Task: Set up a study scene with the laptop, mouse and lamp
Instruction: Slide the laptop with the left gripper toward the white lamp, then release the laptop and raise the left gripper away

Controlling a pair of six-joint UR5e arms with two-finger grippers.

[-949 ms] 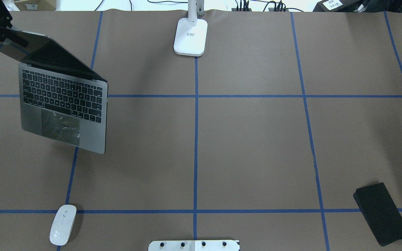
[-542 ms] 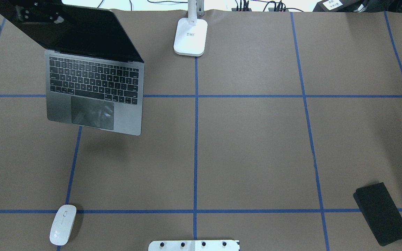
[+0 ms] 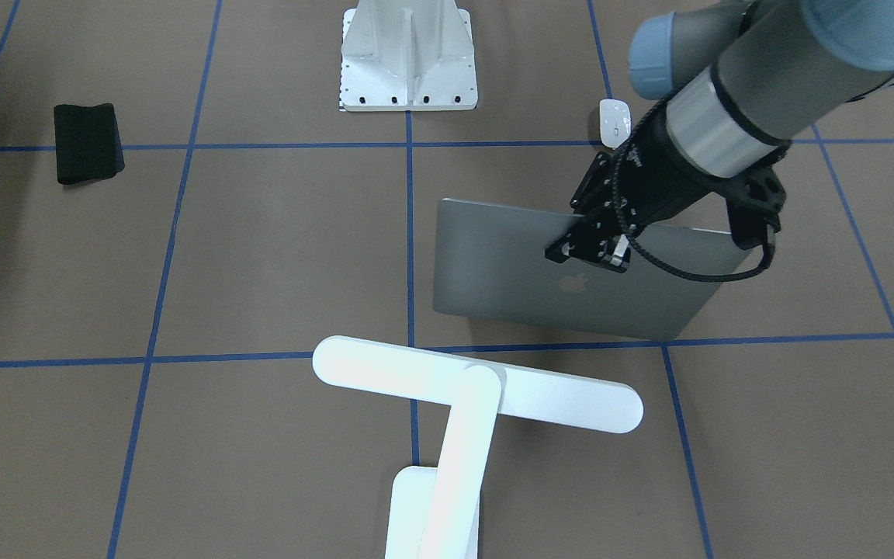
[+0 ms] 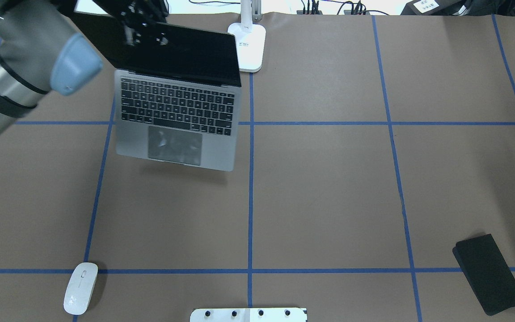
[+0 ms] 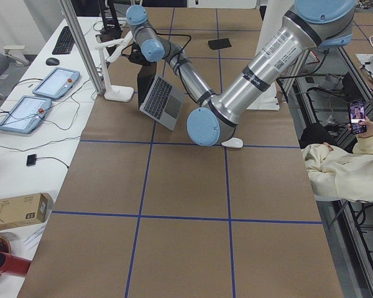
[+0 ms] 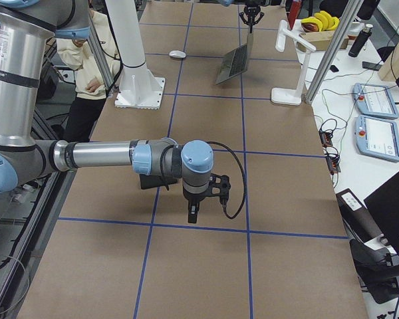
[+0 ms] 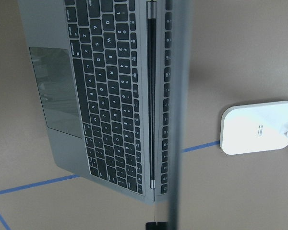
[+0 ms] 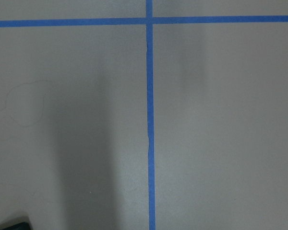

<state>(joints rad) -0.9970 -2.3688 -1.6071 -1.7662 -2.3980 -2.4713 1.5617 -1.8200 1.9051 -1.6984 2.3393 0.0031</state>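
Observation:
The robot's left gripper needs to release the laptop on the table (image 3: pixel 451 383) under the lamp's bar head, near the base of the lamp.
The laptop (image 4: pixel 177 107) is open, its keyboard facing the robot and its logo lid (image 3: pixel 509 272) toward the lamp. My left gripper (image 3: pixel 588 250) is shut on the lid's top edge (image 4: pixel 139 24) and holds the laptop slightly tilted, with a shadow under its front edge. The lamp stands just behind it at the table's far edge, with its base (image 4: pixel 244 44) and bar head (image 3: pixel 478 384) showing. The mouse (image 4: pixel 80 288) lies near the robot at the front left. My right gripper (image 6: pixel 194 212) points down over bare table, open.
A black pad (image 4: pixel 490 273) lies at the front right, close to the right arm. The white ribbed pedestal (image 3: pixel 408 54) stands at the robot's side, mid-table. Blue tape lines (image 4: pixel 251 179) cross the brown table. A seated person (image 5: pixel 342 167) is beside the table.
The left arm has carried the open laptop to the right, from the far left corner toward the lamp. The arm now shows in the overhead view. Mouse, lamp and pad have not moved.

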